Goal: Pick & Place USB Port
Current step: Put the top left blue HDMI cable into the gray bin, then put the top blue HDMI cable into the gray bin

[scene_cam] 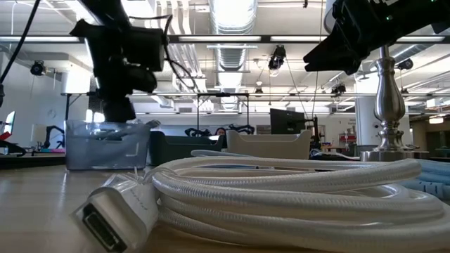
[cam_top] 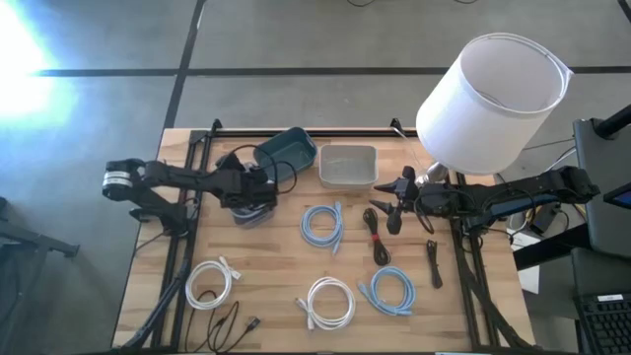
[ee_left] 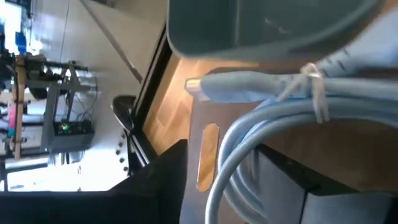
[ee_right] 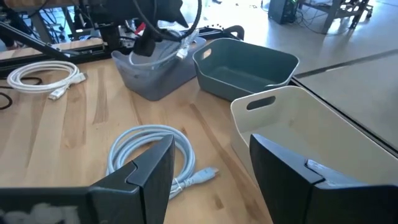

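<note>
The light-blue cable is lying in front of the beige bin. Next, my left gripper needs to go to the coil's far side (cam_top: 315, 208) on that cable and close there.
A light-blue HDMI cable (ee_left: 280, 102), coiled and tied, lies between the fingers of my left gripper (ee_left: 242, 193), which is open. Its plug (ee_left: 211, 87) points past the fingertips. My left gripper (cam_top: 248, 192) hangs over a clear bin (cam_top: 254, 212) at the table's far left, and the plug end (scene_cam: 151, 124) shows at the bin's rim (scene_cam: 105, 144). My right gripper (ee_right: 211, 186) stands open above the table right of centre (cam_top: 394, 202), with nothing between its fingers. My left gripper's open fingers (ee_left: 168, 180) stand on either side of the cable's coil (ee_left: 249, 143), slanting down over the clear bin. I cannot tell whether either finger touches the coil.
A dark teal bin (cam_top: 291, 150) and a beige bin (cam_top: 347, 166) stand at the far edge beside the clear one. Several coiled cables lie on the table: light blue (cam_top: 321, 223), white (cam_top: 212, 281), white (cam_top: 328, 301), blue (cam_top: 389, 291), black (cam_top: 378, 232). A lamp (cam_top: 493, 89) stands far right.
</note>
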Controlling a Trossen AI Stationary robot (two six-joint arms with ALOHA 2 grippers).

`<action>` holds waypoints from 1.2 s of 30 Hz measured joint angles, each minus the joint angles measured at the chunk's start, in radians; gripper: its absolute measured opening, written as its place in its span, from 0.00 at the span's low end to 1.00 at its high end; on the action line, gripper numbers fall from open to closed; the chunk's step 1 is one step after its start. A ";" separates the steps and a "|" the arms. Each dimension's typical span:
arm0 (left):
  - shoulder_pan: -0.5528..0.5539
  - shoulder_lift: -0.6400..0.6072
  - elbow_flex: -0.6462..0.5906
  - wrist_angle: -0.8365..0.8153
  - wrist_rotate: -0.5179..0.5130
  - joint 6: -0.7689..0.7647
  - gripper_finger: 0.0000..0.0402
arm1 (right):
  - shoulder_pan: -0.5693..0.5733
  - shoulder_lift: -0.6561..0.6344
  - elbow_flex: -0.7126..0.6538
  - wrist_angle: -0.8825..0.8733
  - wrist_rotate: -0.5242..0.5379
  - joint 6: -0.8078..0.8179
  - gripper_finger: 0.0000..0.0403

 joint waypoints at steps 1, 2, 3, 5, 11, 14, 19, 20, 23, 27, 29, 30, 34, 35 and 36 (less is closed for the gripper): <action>0.000 0.000 0.017 0.000 0.000 0.015 0.46 | 0.000 0.000 0.000 -0.001 0.000 0.002 0.51; 0.000 0.000 0.035 -0.005 0.000 0.030 0.47 | 0.000 0.000 -0.001 -0.001 -0.001 0.007 0.51; 0.000 0.000 0.052 -0.007 0.000 0.048 0.47 | 0.000 0.000 -0.001 -0.001 -0.001 0.013 0.51; 0.000 0.000 0.092 -0.010 0.000 0.074 0.47 | 0.000 0.000 -0.002 -0.001 -0.002 0.027 0.51; 0.000 0.000 0.174 -0.024 0.014 0.134 0.47 | 0.000 0.000 -0.003 -0.017 -0.008 0.034 0.51; 0.000 0.000 0.174 -0.023 0.024 0.120 0.47 | 0.000 0.000 -0.003 -0.035 -0.008 0.054 0.51; -0.005 0.001 0.147 -0.024 0.047 0.097 0.47 | 0.000 0.000 -0.004 -0.039 -0.009 0.079 0.51; -0.006 0.001 0.147 -0.021 0.063 0.096 0.47 | 0.000 0.000 -0.004 -0.039 -0.009 0.079 0.51; -0.017 0.001 0.163 0.026 0.144 0.096 0.47 | 0.000 0.000 -0.004 -0.038 -0.009 0.079 0.51; -0.046 0.001 0.213 0.176 0.280 0.122 0.47 | 0.000 0.000 -0.004 -0.037 -0.008 0.078 0.51; -0.063 0.001 0.225 0.306 0.358 0.155 0.47 | 0.000 0.000 -0.004 -0.037 -0.008 0.077 0.51; -0.071 0.001 0.226 0.380 0.405 0.180 0.47 | 0.000 0.000 -0.004 -0.037 -0.008 0.078 0.51; -0.099 0.009 0.210 0.596 0.598 0.230 0.47 | 0.000 0.000 -0.004 -0.037 -0.008 0.078 0.51; -0.107 0.017 0.208 0.618 0.619 0.223 0.47 | 0.000 0.000 -0.004 -0.037 -0.008 0.078 0.51; -0.115 0.028 0.208 0.631 0.626 0.211 0.47 | 0.000 0.000 -0.004 -0.037 -0.008 0.078 0.51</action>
